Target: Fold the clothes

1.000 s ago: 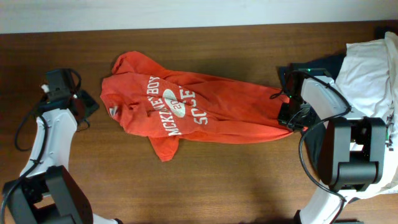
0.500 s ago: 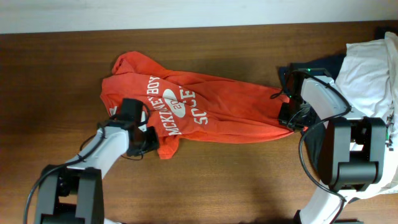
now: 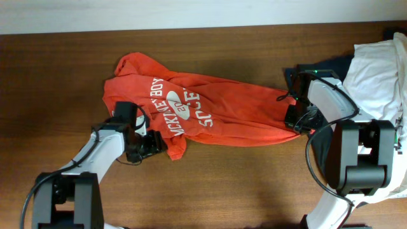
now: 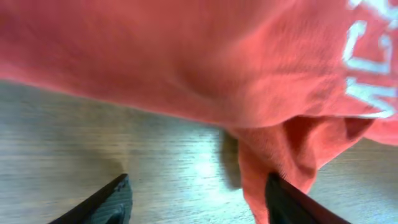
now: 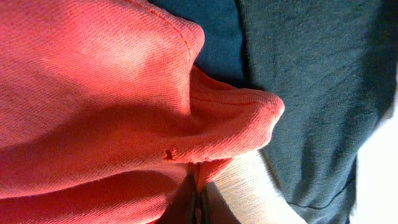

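Note:
I see the T-shirt's sleeve lying outside my left gripper's open fingers, so next I move it over and pinch the fold at the sleeve (image 3: 168,135) before I lift the T-shirt.
The orange-red T-shirt (image 3: 210,111) with white lettering lies crumpled across the table's middle, collar end left, hem end right. My left gripper (image 3: 152,144) is open at the shirt's lower left sleeve; in the left wrist view (image 4: 198,202) bare wood lies between the fingers, and the sleeve fold (image 4: 273,155) touches the right finger. My right gripper (image 3: 297,122) is shut on the shirt's hem edge at the right end; the right wrist view shows the jaws (image 5: 198,202) pinching orange fabric (image 5: 93,93).
A dark navy garment (image 3: 327,63) and a white garment (image 3: 381,70) lie at the right edge; the navy one also shows in the right wrist view (image 5: 311,81). The wooden table (image 3: 222,184) runs to a white wall at the back.
My left arm swung in from the far left to the shirt's lower left sleeve and moved down. The right gripper has held still on the hem.

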`<state>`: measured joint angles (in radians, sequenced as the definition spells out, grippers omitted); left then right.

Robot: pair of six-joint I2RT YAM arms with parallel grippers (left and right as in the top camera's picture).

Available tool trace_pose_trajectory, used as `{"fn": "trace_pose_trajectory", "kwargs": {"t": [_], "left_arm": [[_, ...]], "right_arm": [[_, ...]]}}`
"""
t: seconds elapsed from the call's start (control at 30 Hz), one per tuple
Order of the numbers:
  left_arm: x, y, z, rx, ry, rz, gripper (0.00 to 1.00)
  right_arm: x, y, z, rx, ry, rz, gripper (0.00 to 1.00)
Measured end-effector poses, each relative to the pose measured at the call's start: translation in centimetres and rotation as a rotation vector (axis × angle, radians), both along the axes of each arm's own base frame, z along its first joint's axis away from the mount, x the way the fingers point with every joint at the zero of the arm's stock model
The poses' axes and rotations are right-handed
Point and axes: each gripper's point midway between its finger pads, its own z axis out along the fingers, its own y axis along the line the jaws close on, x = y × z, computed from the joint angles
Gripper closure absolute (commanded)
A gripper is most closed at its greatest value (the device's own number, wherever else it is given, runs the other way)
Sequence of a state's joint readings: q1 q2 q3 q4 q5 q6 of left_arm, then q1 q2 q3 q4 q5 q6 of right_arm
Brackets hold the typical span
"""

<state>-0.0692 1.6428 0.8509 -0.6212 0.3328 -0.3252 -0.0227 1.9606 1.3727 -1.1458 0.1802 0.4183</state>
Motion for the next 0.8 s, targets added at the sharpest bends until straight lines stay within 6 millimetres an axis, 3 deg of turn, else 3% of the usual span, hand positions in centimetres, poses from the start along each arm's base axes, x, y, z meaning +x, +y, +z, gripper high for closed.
{"fn": "trace_pose_trajectory", "kwargs": {"t": [0.13, 0.3, 0.37, 0.47, 0.53, 0.6, 0.63, 0.7, 0.8], "left_arm": [[1.8, -0.2, 0.6, -0.011, -0.078, -0.011, 0.27], [2.4, -0.7, 0.8, -0.013, -0.111, -0.028, 0.38], [2.1, -1.0, 0.1, -0.011, -0.085, -0.038, 0.54], [2.1, -1.3, -0.8, -0.011, -0.063, -0.051, 0.57], [2.2, -1.5, -0.8, -0.01, -0.063, -0.057, 0.7], [2.5, -1.2, -0.9, 0.015, -0.075, -0.058, 0.72], [2.9, -1.1, -1.0, 0.021, -0.089, -0.055, 0.85], [4.2, -1.0, -1.0, 0.036, -0.143, -0.049, 1.0], [5.0, -0.8, -1.2, 0.053, -0.172, -0.046, 1.0]], "right_arm": [[0.0, 0.0, 0.0, 0.0, -0.001, 0.0, 0.94], [0.0, 0.0, 0.0, 0.0, 0.0, -0.001, 0.94], [0.0, 0.0, 0.0, 0.0, 0.0, 0.0, 0.94], [0.0, 0.0, 0.0, 0.0, 0.0, 0.0, 0.94], [0.0, 0.0, 0.0, 0.0, 0.001, 0.0, 0.94], [0.0, 0.0, 0.0, 0.0, 0.001, 0.0, 0.94], [0.0, 0.0, 0.0, 0.0, 0.001, 0.0, 0.94], [0.0, 0.0, 0.0, 0.0, 0.002, 0.0, 0.94], [-0.1, 0.0, 0.0, 0.0, 0.003, 0.0, 0.96]]}}
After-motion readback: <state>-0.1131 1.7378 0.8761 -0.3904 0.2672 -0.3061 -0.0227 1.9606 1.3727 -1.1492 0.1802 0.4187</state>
